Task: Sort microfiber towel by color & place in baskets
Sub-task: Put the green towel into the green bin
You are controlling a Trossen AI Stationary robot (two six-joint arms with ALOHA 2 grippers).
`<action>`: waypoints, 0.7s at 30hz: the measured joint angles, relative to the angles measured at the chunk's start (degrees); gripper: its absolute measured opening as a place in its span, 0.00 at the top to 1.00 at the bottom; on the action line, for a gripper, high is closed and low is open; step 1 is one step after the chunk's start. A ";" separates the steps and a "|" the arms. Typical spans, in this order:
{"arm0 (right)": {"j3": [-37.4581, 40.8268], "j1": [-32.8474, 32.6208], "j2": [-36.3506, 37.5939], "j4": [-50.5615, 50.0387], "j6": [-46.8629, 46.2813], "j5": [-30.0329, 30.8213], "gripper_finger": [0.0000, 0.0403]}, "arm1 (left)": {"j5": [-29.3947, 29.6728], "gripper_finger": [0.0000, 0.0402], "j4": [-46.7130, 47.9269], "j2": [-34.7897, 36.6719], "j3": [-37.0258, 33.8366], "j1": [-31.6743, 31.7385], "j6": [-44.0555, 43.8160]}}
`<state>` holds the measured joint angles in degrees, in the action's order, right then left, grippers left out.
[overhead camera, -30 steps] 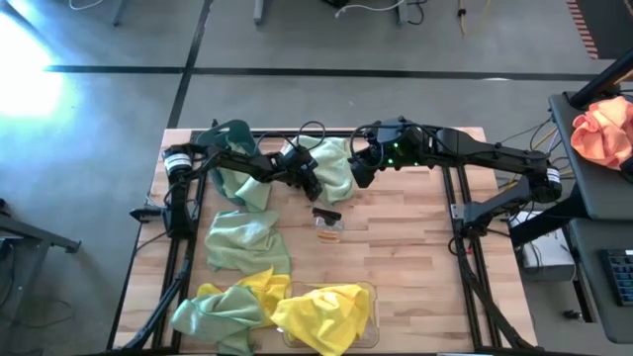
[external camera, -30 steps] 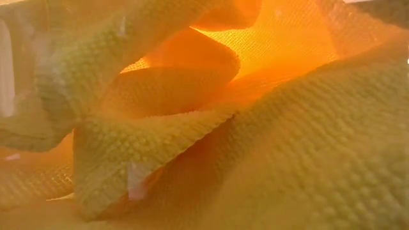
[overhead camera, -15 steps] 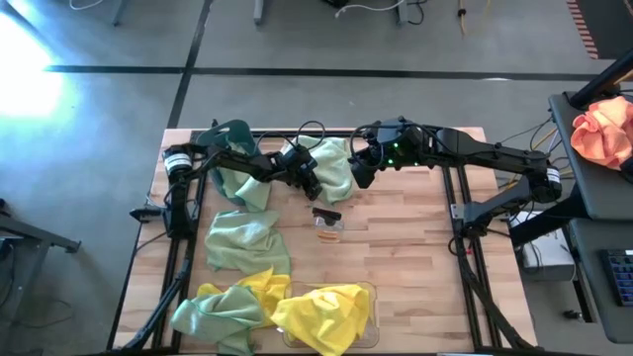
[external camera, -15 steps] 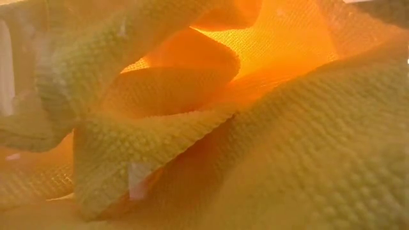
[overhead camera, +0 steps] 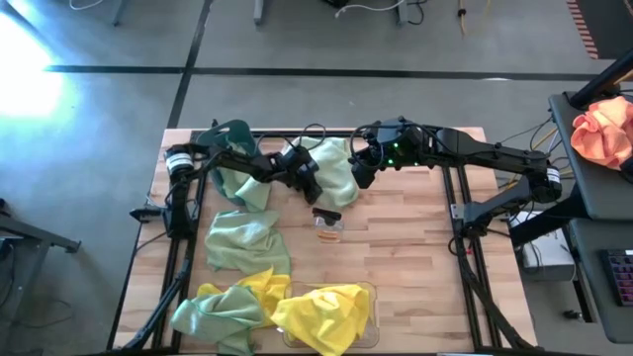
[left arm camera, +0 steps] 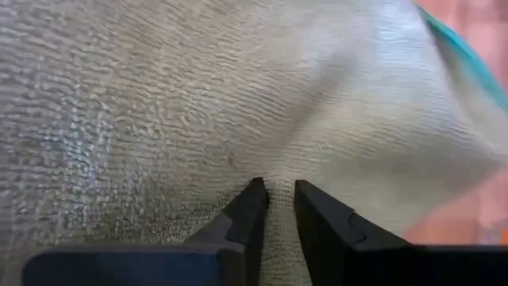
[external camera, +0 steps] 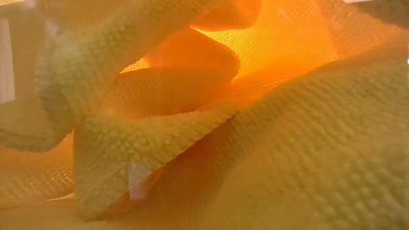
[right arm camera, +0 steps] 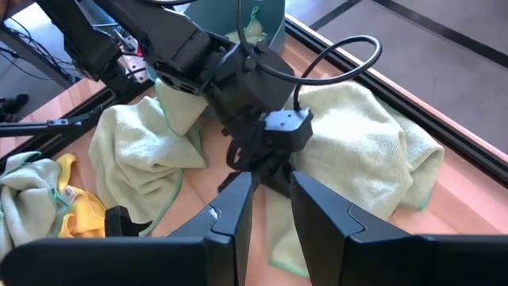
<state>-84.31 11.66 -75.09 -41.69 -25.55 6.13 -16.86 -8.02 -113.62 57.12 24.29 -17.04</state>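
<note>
The pale green towel lies nearly flat under my left gripper's fingers, so I will open them and pinch a thicker fold nearer the towel's middle [overhead camera: 334, 172] before lifting.
A pale green towel [overhead camera: 336, 170] lies crumpled at the table's far middle; my left gripper [left arm camera: 279, 195] is down on its left side and shut on it. My right gripper [right arm camera: 271, 199] hangs open above the towel's right side [overhead camera: 358, 176], holding nothing. The teal basket [overhead camera: 233, 134] stands at the far left with a green towel [overhead camera: 240, 185] draped from it. Another green towel [overhead camera: 243, 242] lies mid-left. The clear basket [overhead camera: 368, 293] at the near edge holds a yellow towel [overhead camera: 324, 314], which fills the low view [external camera: 255, 160]. My left gripper pinches a small raised fold of the green towel [left arm camera: 279, 184] between its two fingertips. The fingers slant down at it from the table's left [right arm camera: 266, 168]. The rest of the towel lies slack on the table; how many layers are in the pinch I cannot tell.
A small amber-and-black object [overhead camera: 328, 223] sits on the wood just nearer than the left gripper. A mixed yellow and green heap [overhead camera: 226, 305] lies at the near left. An orange-pink cloth [overhead camera: 603, 133] rests on a stand off the table's right.
My left gripper has turned a little at the wrist while staying on the green towel. The right arm and the other towels keep their places, but the towel in my left gripper has shifted a little to the right.
</note>
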 joint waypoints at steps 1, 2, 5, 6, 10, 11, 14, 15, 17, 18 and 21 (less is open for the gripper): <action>0.00 0.00 0.00 0.02 0.04 0.00 0.80 | -0.46 0.83 -0.16 0.00 0.00 0.00 0.00; 0.00 0.00 -0.01 0.00 0.04 0.00 0.80 | -0.85 0.81 -0.39 -0.02 -0.01 0.02 -0.08; 0.00 0.00 0.00 0.00 0.04 -0.02 0.80 | -1.01 0.75 -0.34 0.00 0.35 0.00 -0.24; 0.00 0.00 0.00 0.00 0.04 0.00 0.80 | -0.97 0.73 -0.18 0.04 0.66 0.00 -0.50; 0.00 0.00 -0.01 0.00 0.04 -0.01 0.80 | -1.18 0.67 0.76 0.13 2.74 0.02 -0.88; 0.00 0.00 0.00 0.00 0.05 0.00 0.80 | -1.17 0.65 1.39 0.13 3.73 0.02 -0.81; 0.00 0.00 0.00 0.00 0.04 -0.02 0.80 | -0.84 0.63 5.35 0.38 7.75 0.03 2.04; 0.00 0.00 0.00 0.00 0.04 0.00 0.80 | -0.16 0.63 7.47 0.42 9.17 0.02 3.53; 0.00 0.00 0.00 0.00 0.05 -0.02 0.80 | 1.42 0.62 11.95 0.42 11.96 0.02 6.77; 0.00 0.00 -0.01 0.00 0.05 0.00 0.80 | 1.75 0.62 14.00 0.42 13.30 0.02 8.30; 0.00 0.00 -0.02 0.00 0.05 -0.02 0.80 | 2.86 0.62 17.61 -0.21 16.98 0.02 12.04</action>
<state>-84.31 11.66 -75.11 -41.69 -25.50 6.11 -14.00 9.59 -113.84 74.11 24.32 -5.00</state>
